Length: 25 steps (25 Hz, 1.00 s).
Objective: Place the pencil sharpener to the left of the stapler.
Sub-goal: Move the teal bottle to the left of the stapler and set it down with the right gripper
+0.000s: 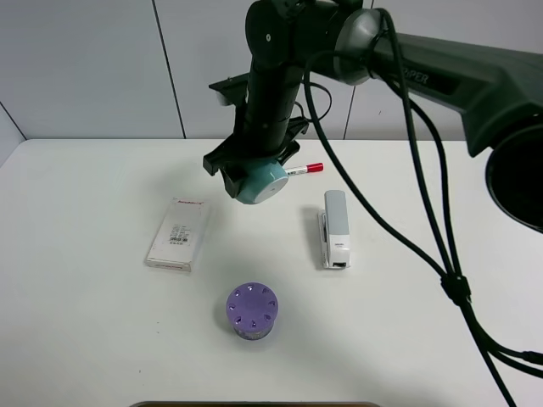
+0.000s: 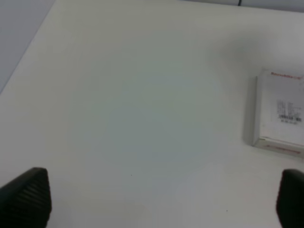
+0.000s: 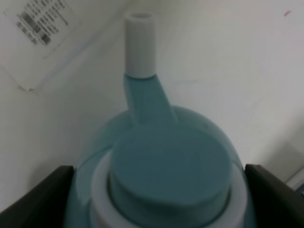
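Observation:
I will set the teal pencil sharpener, now hanging above the table, on the table (image 1: pixel 260 233) (image 3: pixel 172 161) between the white box and the stapler, using my right gripper.
The teal pencil sharpener (image 1: pixel 259 181) hangs above the table, held in my right gripper (image 1: pixel 251 180), which is shut on it. In the right wrist view the teal pencil sharpener (image 3: pixel 164 171) fills the frame between the dark fingers (image 3: pixel 40 194), its white-tipped handle pointing away. The grey and white stapler (image 1: pixel 335 229) lies on the table, right of and nearer than the sharpener. My left gripper (image 2: pixel 161 202) is open over bare table, with its fingertips (image 2: pixel 28 197) at the frame corners; it is out of the exterior high view.
A flat white box (image 1: pixel 179 234) lies left of the sharpener, also seen as the white box (image 2: pixel 280 116). A purple cylinder with holes (image 1: pixel 252 311) stands near the front. A red-capped marker (image 1: pixel 305 170) lies behind the gripper. Black cables (image 1: pixel 424 220) hang across the right side.

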Tool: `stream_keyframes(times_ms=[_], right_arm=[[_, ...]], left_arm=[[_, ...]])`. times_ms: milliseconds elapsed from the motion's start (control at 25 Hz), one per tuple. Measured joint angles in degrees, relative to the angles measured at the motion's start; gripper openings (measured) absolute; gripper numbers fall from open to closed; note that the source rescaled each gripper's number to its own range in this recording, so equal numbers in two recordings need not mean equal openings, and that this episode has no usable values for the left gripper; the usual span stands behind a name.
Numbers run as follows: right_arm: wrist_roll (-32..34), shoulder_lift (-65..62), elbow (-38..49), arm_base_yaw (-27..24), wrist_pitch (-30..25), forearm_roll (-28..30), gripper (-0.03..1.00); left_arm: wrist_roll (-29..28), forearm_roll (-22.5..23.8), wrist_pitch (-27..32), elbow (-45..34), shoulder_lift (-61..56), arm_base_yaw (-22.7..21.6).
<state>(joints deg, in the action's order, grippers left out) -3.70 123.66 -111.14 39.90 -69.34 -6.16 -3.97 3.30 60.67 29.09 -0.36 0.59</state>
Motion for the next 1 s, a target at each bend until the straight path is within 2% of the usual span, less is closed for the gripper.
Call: stream_keyframes(times_ms=[1000], right_arm=[[0.54,13.02,0.00,0.05,2.47,1.91,0.00]], left_arm=[[0.00,0.00,0.00,0.00,0.00,0.00]])
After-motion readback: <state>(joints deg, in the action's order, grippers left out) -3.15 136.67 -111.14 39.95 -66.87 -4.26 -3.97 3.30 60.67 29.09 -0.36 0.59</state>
